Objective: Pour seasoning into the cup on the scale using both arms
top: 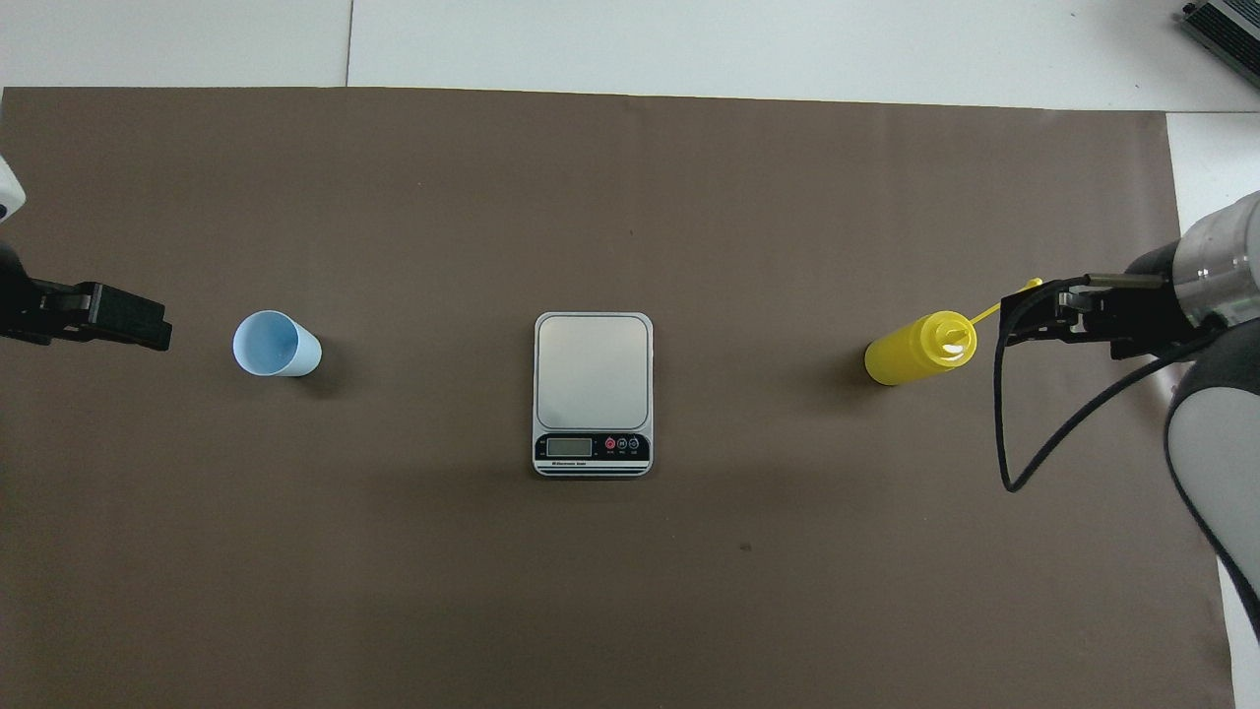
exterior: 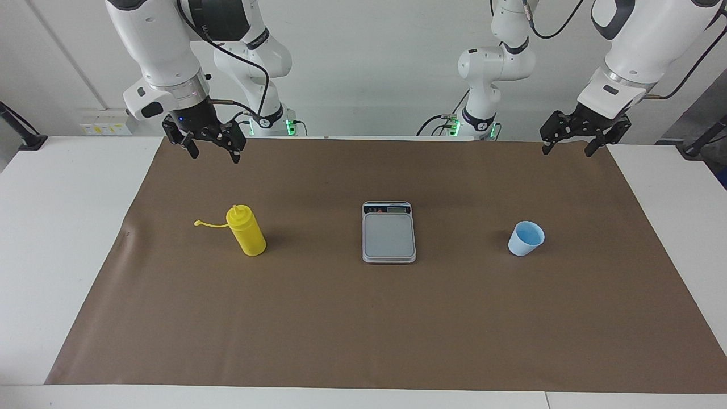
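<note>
The robot's left gripper will next move to the light blue cup and close on the cup's rim (top: 240,339), on the side that faces the left arm.
The seasoning, a yellow squeeze bottle (exterior: 247,233) (top: 915,350), stands upright on the brown mat toward the right arm's end, its cap strap sticking out sideways. A grey scale (exterior: 389,234) (top: 593,384) lies at the mat's middle with nothing on its plate. Toward the left arm's end stands the light blue cup (exterior: 525,238) (top: 276,343), upright on the mat. My right gripper (exterior: 214,153) (top: 1024,320) hangs open in the air, apart from the bottle; from overhead it covers part of the strap's middle. The left gripper (exterior: 568,150) (top: 148,330) hangs open over the mat's edge on its own side, apart from the cup.
The brown mat (exterior: 363,329) covers most of the white table (exterior: 57,227). A black cable loop (top: 1024,463) hangs from the right arm. A grey device (top: 1226,25) sits at the table's corner farthest from the robots, at the right arm's end.
</note>
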{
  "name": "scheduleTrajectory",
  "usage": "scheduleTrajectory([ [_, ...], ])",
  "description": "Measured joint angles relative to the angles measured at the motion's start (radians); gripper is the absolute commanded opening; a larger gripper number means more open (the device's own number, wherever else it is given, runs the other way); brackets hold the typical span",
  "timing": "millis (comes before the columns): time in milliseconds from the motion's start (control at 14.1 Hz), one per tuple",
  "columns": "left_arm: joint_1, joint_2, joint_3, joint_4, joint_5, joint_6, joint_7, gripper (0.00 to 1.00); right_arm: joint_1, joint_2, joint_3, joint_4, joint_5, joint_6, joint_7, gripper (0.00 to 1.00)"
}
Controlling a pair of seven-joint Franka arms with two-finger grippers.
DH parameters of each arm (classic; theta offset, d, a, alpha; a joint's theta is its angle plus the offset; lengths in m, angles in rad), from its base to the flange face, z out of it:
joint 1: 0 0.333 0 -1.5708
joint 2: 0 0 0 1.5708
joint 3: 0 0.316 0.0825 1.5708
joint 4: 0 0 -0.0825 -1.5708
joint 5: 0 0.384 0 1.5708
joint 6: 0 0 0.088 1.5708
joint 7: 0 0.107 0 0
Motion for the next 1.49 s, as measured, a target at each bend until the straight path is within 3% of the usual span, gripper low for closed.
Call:
scheduleTrajectory([
  [639, 0.029, 0.066, 0.004, -0.054, 0.000, 0.127, 0.000, 1.00, 0.000, 0.000, 0.000, -0.001, 0.000, 0.000, 0.000, 1.00],
  [1491, 0.055, 0.095, 0.005, -0.440, 0.000, 0.584, -0.024, 1.00, 0.000, -0.002, 0.000, -0.008, 0.000, 0.000, 0.000, 1.00],
])
